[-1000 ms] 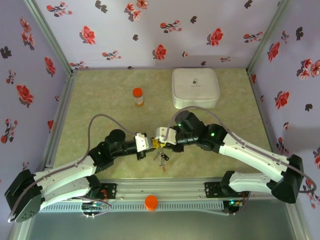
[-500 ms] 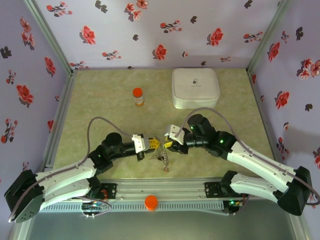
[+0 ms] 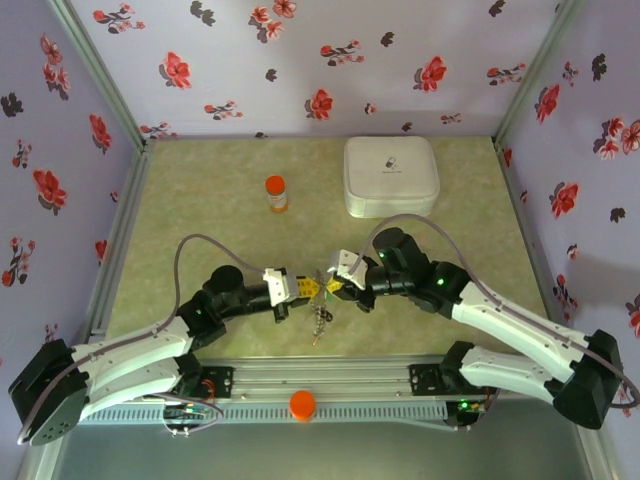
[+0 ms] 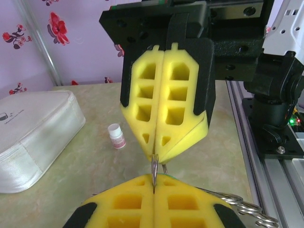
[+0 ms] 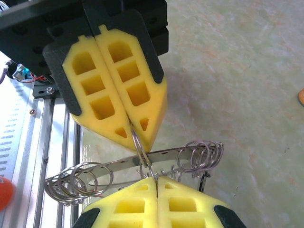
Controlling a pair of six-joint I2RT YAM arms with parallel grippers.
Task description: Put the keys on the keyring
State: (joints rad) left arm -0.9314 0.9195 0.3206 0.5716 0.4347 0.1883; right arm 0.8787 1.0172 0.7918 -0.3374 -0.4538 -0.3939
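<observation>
The fingers of both grippers crowd the same small split ring, so the right gripper will open and take the green key (image 4: 169,176) while the left gripper holds the ring.
My left gripper (image 3: 308,288) and right gripper (image 3: 328,284) meet tip to tip above the table's near middle. Both are shut on the same small split ring (image 5: 142,152), which links onto the keyring (image 5: 183,153). The keyring is a thin metal band carrying several wire rings. In the left wrist view my left gripper (image 4: 154,177) pinches the split ring (image 4: 155,167) from below and the right gripper (image 4: 157,159) from above. In the right wrist view the right gripper (image 5: 156,180) is below and the left gripper (image 5: 137,137) above. The keyring (image 3: 320,320) hangs in a silvery bunch under the grippers.
A white rounded-square case (image 3: 391,176) lies at the back right. An orange bottle (image 3: 276,194) stands at the back, left of the case. The aluminium rail (image 3: 330,375) with an orange knob (image 3: 302,404) runs along the near edge, close under the hanging bunch.
The right gripper drew back to the right with its jaws apart, then came in again and shut on the split ring. The hanging keyring shifted slightly left.
</observation>
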